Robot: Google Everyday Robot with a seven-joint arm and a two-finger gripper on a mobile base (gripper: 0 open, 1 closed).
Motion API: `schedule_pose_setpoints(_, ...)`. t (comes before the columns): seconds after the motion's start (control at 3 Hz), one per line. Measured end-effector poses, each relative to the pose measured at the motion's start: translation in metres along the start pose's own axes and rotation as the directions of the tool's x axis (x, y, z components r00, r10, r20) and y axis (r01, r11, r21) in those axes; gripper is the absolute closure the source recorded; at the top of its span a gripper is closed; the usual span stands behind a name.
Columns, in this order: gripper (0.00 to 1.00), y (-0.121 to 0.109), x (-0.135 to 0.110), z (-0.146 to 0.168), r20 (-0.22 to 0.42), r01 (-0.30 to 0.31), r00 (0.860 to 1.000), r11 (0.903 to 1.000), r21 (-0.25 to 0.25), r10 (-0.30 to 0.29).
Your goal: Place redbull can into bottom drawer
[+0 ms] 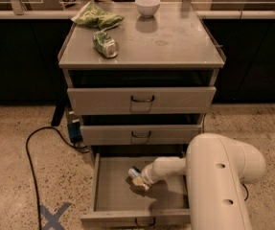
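Note:
Next, the gripper releases the redbull can on the drawer's grey bottom, off-centre (pixel 126 185) toward the blue floor tape.
The bottom drawer (pixel 109 201) is pulled open at the foot of the grey cabinet, showing its flat grey floor. My white arm reaches into it from the right. My gripper (pixel 140 180) is low inside the drawer, near its middle. The redbull can (pixel 134 172), silver and blue, lies at the gripper's tip close to the drawer floor; only its end shows.
On the cabinet top (pixel 175 42) lie a green can (pixel 105 43) on its side, a green chip bag (pixel 96 16) and a white bowl (pixel 147 5). Two shallower drawers (pixel 142 99) sit above, slightly open. A black cable (pixel 34 162) and blue floor tape (pixel 54 215) lie left.

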State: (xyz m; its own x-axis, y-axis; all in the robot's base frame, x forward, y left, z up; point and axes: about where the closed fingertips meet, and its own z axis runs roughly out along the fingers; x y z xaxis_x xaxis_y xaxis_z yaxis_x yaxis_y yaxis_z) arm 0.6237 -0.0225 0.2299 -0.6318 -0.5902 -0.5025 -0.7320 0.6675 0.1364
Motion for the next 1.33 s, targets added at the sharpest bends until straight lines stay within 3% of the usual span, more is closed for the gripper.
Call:
schedule_pose_setpoints(0.33,1.00,0.005,0.001,0.031,0.028,-0.031,0.999,0.9992,-0.027,0.031)
schedule_pose_setpoints(0.67,1.00,0.004,0.002,0.031,0.026,-0.032,0.999,0.9992,-0.026,0.032)
schedule_pose_setpoints(1.0,1.00,0.003,0.005,0.043,0.031,-0.057,0.998,0.9983,0.013,0.056)
schedule_pose_setpoints(1.33,1.00,0.011,0.018,0.094,0.015,-0.175,0.985,0.9840,0.034,0.174)
